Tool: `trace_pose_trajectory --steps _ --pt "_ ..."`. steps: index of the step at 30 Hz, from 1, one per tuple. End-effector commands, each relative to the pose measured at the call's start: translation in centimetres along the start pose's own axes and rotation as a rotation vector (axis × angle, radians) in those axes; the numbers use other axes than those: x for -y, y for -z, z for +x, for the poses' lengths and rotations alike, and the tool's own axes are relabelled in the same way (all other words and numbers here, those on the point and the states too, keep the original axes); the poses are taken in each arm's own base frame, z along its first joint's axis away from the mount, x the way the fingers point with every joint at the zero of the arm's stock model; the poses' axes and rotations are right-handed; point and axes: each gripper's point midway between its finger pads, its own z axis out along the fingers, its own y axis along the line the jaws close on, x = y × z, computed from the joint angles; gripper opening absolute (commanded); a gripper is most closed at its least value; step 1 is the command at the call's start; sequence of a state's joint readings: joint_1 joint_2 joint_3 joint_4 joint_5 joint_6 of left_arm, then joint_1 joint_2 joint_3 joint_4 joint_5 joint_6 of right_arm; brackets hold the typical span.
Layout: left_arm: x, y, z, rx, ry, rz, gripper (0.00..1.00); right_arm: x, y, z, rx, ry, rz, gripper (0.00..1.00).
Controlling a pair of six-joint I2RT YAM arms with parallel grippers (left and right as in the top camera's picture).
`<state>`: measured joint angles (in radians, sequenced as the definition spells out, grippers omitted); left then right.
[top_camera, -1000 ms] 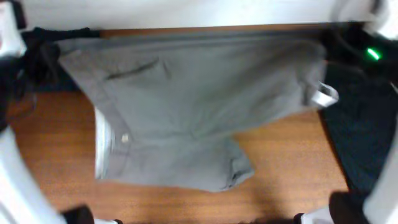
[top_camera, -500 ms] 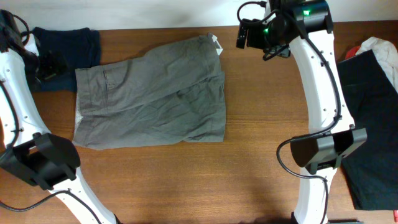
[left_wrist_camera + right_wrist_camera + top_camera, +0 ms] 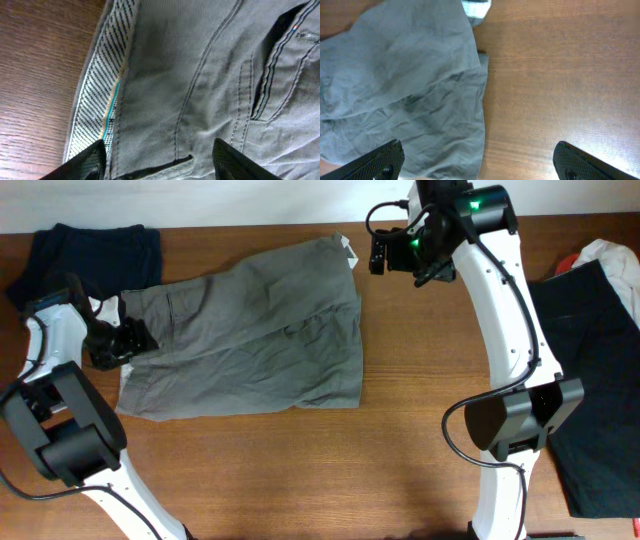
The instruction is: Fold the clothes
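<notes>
The top leg slants off the lower leg, so the robot's right gripper should take the top leg's hem corner (image 3: 356, 301) and help the left gripper lay it square.
The clothes are a grey-olive pair of shorts (image 3: 250, 340), spread flat on the wooden table with the waistband at the left. My left gripper (image 3: 128, 340) hovers over that waistband edge. In the left wrist view its jaws stand open (image 3: 160, 167) over the cloth (image 3: 200, 75), beside the striped pale inner lining (image 3: 102, 105), and nothing is pinched. My right gripper (image 3: 382, 252) hangs open above the table by the shorts' upper right corner. Its wrist view shows the jaws (image 3: 480, 167) wide apart over the hem edge (image 3: 405, 75) and bare wood.
A dark navy folded garment (image 3: 95, 250) lies at the back left, just behind the left arm. A large black garment (image 3: 590, 380) covers the right side of the table, with a white cloth (image 3: 610, 255) behind it. Bare wood (image 3: 300, 470) runs along the front.
My left gripper has come in from the far left edge to the shorts' waistband. The right arm has moved down and to the left. The shorts lie as they did half a second ago.
</notes>
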<state>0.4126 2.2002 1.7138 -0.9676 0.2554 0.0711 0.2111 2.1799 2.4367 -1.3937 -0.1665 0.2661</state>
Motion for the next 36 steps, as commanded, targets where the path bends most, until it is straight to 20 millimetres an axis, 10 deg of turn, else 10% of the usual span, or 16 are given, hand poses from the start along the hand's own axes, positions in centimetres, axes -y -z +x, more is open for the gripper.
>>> trace_pose_trajectory --steps 1,4,8,12,19,22,24,26,29,36 --pt "0.3 -0.3 0.5 -0.009 -0.011 0.020 0.57 -0.3 -1.9 -1.2 0.028 0.063 -0.010 0.99" --pt "0.3 -0.3 0.4 -0.007 -0.011 0.019 0.00 1.5 -6.9 -4.0 0.090 0.178 0.074 0.98" --pt "0.3 -0.3 0.3 -0.002 -0.012 0.019 0.01 1.6 -16.0 -4.1 0.053 0.222 0.004 0.90" --pt "0.2 -0.3 0.2 0.002 -0.013 0.018 0.01 -0.3 -21.0 -2.4 -0.003 0.223 -0.168 0.72" --pt "0.2 -0.3 0.0 0.009 -0.015 0.018 0.01 -2.4 -21.6 -0.5 -0.054 0.284 -0.249 0.67" --pt "0.2 -0.3 0.0 0.009 -0.015 0.018 0.01 -2.3 -22.0 -0.2 -0.066 0.276 -0.248 0.36" --pt "0.3 -0.3 0.0 0.009 -0.017 0.018 0.01 -2.2 -22.0 0.0 -0.072 0.275 -0.247 0.34" --pt "0.3 -0.3 0.0 0.009 -0.017 0.018 0.01 -1.2 -22.3 0.1 -0.077 0.273 -0.193 0.54" --pt "0.3 -0.3 0.0 0.009 -0.017 0.018 0.00 0.6 -23.6 1.1 -0.106 0.269 -0.113 0.59" --pt "0.4 -0.3 -0.1 0.012 -0.019 0.018 0.01 0.2 -23.1 0.5 -0.086 0.269 -0.143 0.21"
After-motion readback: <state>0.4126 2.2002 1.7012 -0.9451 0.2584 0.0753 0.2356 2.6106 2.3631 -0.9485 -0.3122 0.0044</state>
